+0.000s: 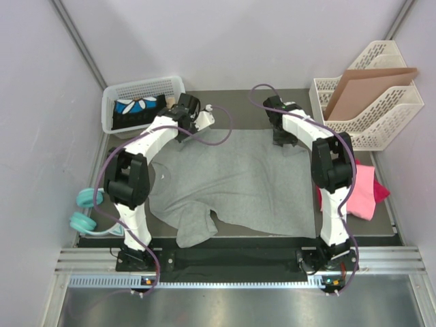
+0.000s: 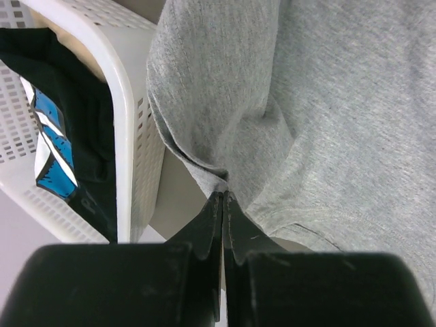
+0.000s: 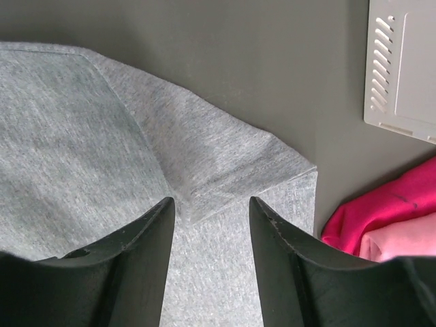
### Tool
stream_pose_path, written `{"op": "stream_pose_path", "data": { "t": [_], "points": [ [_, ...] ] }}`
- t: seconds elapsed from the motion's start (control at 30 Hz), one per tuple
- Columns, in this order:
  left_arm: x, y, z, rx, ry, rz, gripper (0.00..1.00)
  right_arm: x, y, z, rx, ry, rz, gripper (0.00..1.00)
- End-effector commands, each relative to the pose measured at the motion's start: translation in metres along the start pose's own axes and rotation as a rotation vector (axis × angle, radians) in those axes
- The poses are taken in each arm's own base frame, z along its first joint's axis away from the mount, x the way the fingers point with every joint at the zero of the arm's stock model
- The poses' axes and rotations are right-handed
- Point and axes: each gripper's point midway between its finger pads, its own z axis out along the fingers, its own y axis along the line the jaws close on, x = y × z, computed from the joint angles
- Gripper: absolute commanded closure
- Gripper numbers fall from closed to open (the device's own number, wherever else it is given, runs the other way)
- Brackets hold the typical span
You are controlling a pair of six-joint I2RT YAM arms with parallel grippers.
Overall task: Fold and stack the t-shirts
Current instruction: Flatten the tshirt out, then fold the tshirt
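Note:
The far edge of the folded bottom end of the gray t-shirt slants down toward the magenta t-shirt, so my right gripper will take the tip (image 3: 308, 174) of the folded flap between its fingers and pull it toward the magenta t-shirt.
A heather grey t-shirt (image 1: 238, 180) lies spread over the dark mat, one part hanging toward the near edge. My left gripper (image 1: 193, 121) is at its far left corner, shut on a pinch of the grey t-shirt (image 2: 225, 178). At the far right corner my right gripper (image 3: 211, 201) is open, its fingers (image 3: 158, 225) straddling the folded bottom end of the grey t-shirt (image 3: 225, 163) without clasping it. Pink and magenta t-shirts (image 1: 364, 191) lie bunched at the mat's right edge, and the magenta t-shirt (image 3: 381, 211) shows in the right wrist view.
A white basket (image 1: 114, 102) holding black and blue cloth stands at the far left, right next to my left gripper. A white file rack (image 1: 381, 129) with a brown cardboard sheet (image 1: 364, 85) stands far right. Teal headphones (image 1: 85, 211) lie left of the mat.

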Motion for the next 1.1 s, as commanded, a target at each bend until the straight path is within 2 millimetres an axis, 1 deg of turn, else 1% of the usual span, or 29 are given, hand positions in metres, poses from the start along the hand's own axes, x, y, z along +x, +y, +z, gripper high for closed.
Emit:
{"op": "stream_pose_path", "data": {
  "t": [0.0,0.17,0.2,0.27,0.3,0.53,0.63,0.73,0.77,0.83,0.87,0.9,1.0,1.07],
  "points": [
    [-0.011,0.013,-0.022,-0.053,-0.061,0.002,1.0,-0.012,0.004,-0.009,-0.031,-0.034,0.012,0.52],
    [-0.01,0.012,-0.022,-0.053,-0.059,0.002,1.0,-0.017,0.014,-0.006,-0.039,-0.036,0.003,0.53],
    [-0.01,0.012,-0.022,-0.055,-0.063,0.002,1.0,-0.013,0.019,-0.003,-0.038,-0.029,-0.011,0.53],
    [-0.01,0.011,-0.022,-0.05,-0.064,0.002,1.0,-0.014,0.021,-0.001,-0.037,-0.028,-0.011,0.55],
    [-0.011,0.011,-0.021,-0.049,-0.066,0.0,1.0,-0.011,0.022,0.004,-0.027,-0.019,-0.016,0.55],
    [-0.009,0.008,-0.022,-0.043,-0.063,0.0,1.0,-0.01,0.021,0.018,-0.002,-0.008,-0.02,0.64],
    [-0.009,0.009,-0.024,-0.044,-0.068,-0.001,1.0,-0.009,0.019,0.022,0.004,0.0,-0.018,0.7],
    [-0.01,0.01,-0.026,-0.046,-0.072,-0.003,1.0,-0.013,0.015,0.02,0.018,-0.013,-0.014,0.8],
    [-0.009,0.009,-0.026,-0.045,-0.071,-0.003,1.0,-0.014,0.013,0.018,0.021,-0.018,-0.013,0.87],
    [-0.008,0.009,-0.026,-0.043,-0.067,-0.002,1.0,-0.019,0.01,0.011,0.026,-0.034,-0.008,0.92],
    [-0.008,0.008,-0.025,-0.042,-0.066,-0.001,1.0,-0.022,0.007,0.007,0.025,-0.043,-0.004,0.98],
    [-0.008,0.009,-0.026,-0.043,-0.067,-0.002,1.0,-0.026,0.004,0.001,0.032,-0.058,0.001,1.0],
    [-0.007,0.011,-0.029,-0.054,-0.064,0.001,1.0,-0.032,-0.003,-0.008,0.039,-0.077,0.003,1.0],
    [-0.005,0.014,-0.031,-0.068,-0.056,0.011,1.0,-0.034,-0.006,-0.011,0.046,-0.084,-0.002,1.0]
  ]
}}
